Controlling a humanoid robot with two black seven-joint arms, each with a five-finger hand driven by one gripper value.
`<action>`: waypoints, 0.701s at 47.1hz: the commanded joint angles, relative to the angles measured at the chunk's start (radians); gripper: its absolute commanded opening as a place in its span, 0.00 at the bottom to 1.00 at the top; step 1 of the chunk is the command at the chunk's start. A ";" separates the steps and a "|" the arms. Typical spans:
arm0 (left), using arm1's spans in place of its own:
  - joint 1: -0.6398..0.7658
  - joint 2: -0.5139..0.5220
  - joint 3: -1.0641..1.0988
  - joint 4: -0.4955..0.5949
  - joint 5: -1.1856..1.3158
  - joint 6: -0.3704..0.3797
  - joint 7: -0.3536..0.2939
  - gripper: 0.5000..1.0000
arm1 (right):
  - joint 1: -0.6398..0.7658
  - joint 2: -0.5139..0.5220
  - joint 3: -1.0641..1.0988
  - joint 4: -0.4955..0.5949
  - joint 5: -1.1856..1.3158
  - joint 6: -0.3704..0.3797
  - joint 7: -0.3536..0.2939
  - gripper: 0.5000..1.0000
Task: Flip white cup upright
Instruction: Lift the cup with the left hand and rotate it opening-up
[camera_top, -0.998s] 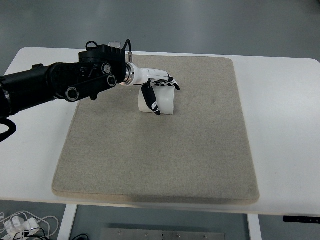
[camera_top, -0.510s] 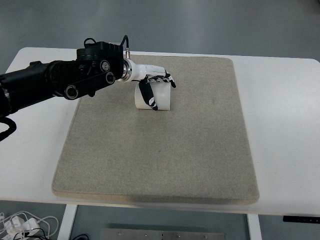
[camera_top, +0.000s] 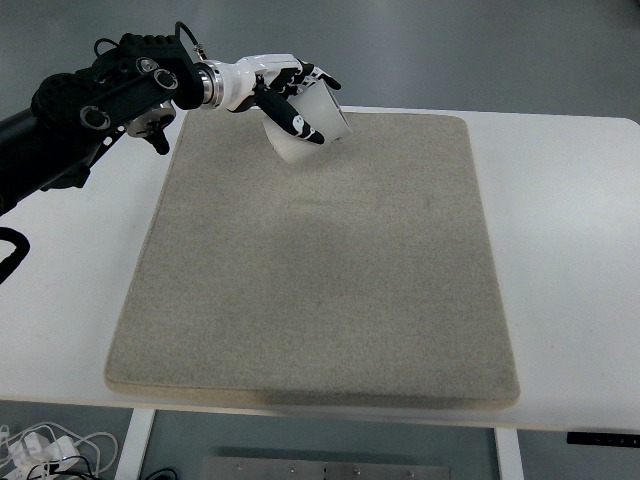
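Next, I release the white cup, which hangs tilted off the mat now, upright from my left gripper on the beige mat, a little in from its far edge (camera_top: 299, 203).
A white cup (camera_top: 312, 124) hangs tilted above the far edge of the beige mat (camera_top: 320, 270), off the surface. My left hand (camera_top: 292, 98) is shut on the white cup, its white and black fingers (camera_top: 288, 112) wrapped over the cup's side. The black left arm (camera_top: 90, 105) comes in from the upper left. The cup's opening is hidden, so which end faces up cannot be told. The right arm is out of view.
The mat covers most of a white table (camera_top: 570, 220). Cables (camera_top: 45, 450) lie on the floor at the lower left, beneath the table's front edge.
The left hand has lifted the cup off the mat and carried it up and toward the far edge, tilting it. The forearm has swung back and to the left.
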 joint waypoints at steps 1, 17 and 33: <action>0.021 0.008 -0.024 0.001 -0.049 -0.001 -0.046 0.01 | 0.000 0.000 0.000 0.000 0.000 0.000 0.001 0.90; 0.188 0.015 -0.279 0.001 -0.055 -0.031 -0.250 0.00 | 0.000 0.000 0.000 0.000 0.000 0.000 -0.001 0.90; 0.352 -0.028 -0.339 0.042 -0.053 -0.050 -0.557 0.00 | 0.000 0.000 0.000 0.000 0.000 0.000 -0.001 0.90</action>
